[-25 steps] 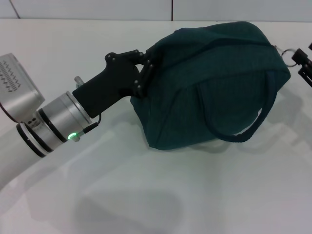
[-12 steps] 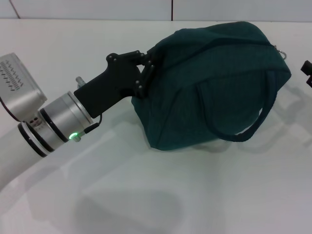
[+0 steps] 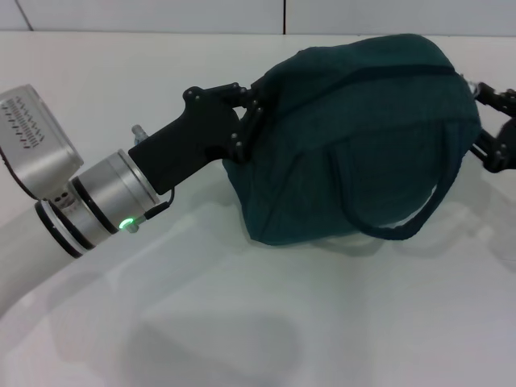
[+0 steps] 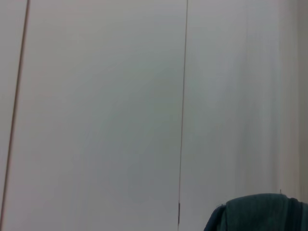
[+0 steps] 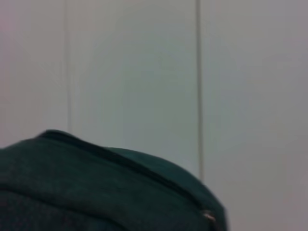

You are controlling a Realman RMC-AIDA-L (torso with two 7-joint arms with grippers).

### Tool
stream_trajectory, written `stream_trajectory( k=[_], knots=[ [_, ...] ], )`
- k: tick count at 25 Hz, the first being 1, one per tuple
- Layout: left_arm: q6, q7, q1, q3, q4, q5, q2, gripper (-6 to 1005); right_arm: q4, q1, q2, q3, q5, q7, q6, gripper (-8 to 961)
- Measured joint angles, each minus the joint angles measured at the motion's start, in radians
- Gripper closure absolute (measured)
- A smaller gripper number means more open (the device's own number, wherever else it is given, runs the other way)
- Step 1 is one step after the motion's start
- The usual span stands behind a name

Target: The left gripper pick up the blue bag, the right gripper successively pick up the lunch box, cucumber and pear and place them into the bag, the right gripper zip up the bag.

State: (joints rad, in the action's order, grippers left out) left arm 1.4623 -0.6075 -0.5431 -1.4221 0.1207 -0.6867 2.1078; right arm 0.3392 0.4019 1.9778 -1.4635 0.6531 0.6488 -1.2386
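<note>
Next, my right gripper backs off and closes on the pull's ring (image 3: pixel 472 88), because its open fingers are on both sides of the bag's end beside the zipper pull.
The blue bag (image 3: pixel 355 137) bulges full and rests tilted on the white table, its zipper (image 3: pixel 403 71) closed along the top. My left gripper (image 3: pixel 246 121) is shut on the bag's left end. My right gripper (image 3: pixel 486 127) is at the bag's right end, by the zipper's end, with its two black fingers apart on either side of that end. The left wrist view shows only a corner of the bag (image 4: pixel 260 214). In the right wrist view I see the bag's top (image 5: pixel 96 192) and the zipper pull (image 5: pixel 208 215). Lunch box, cucumber and pear are out of view.
The white table (image 3: pixel 322 322) spreads below and in front of the bag. A white panelled wall (image 3: pixel 161 16) runs along the back. The bag's carry handle (image 3: pixel 403 226) hangs loose on the near side.
One second ago the right gripper was at the zipper ring; it drew off to the right edge and has now come back to the bag's right end. The bag shifted slightly right.
</note>
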Motion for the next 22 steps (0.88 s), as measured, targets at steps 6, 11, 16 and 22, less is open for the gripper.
stream_trajectory(
  k=[6,11,16,22],
  knots=[
    [0.005,-0.001,-0.002,0.0,-0.002,0.001,0.0,932,0.071,0.001,0.021,-0.001,0.048,0.0,0.011,475],
    [0.005,-0.004,-0.003,0.0,-0.001,0.001,0.0,928,0.088,0.003,0.024,0.002,0.067,0.005,0.039,476],
    [0.006,-0.004,-0.003,0.0,-0.005,0.001,0.0,924,0.088,-0.004,0.024,0.004,0.069,0.001,0.038,572],
    [0.006,-0.005,-0.002,0.0,-0.006,0.001,0.0,919,0.089,-0.023,0.029,0.017,0.057,-0.042,0.026,746]
  ],
)
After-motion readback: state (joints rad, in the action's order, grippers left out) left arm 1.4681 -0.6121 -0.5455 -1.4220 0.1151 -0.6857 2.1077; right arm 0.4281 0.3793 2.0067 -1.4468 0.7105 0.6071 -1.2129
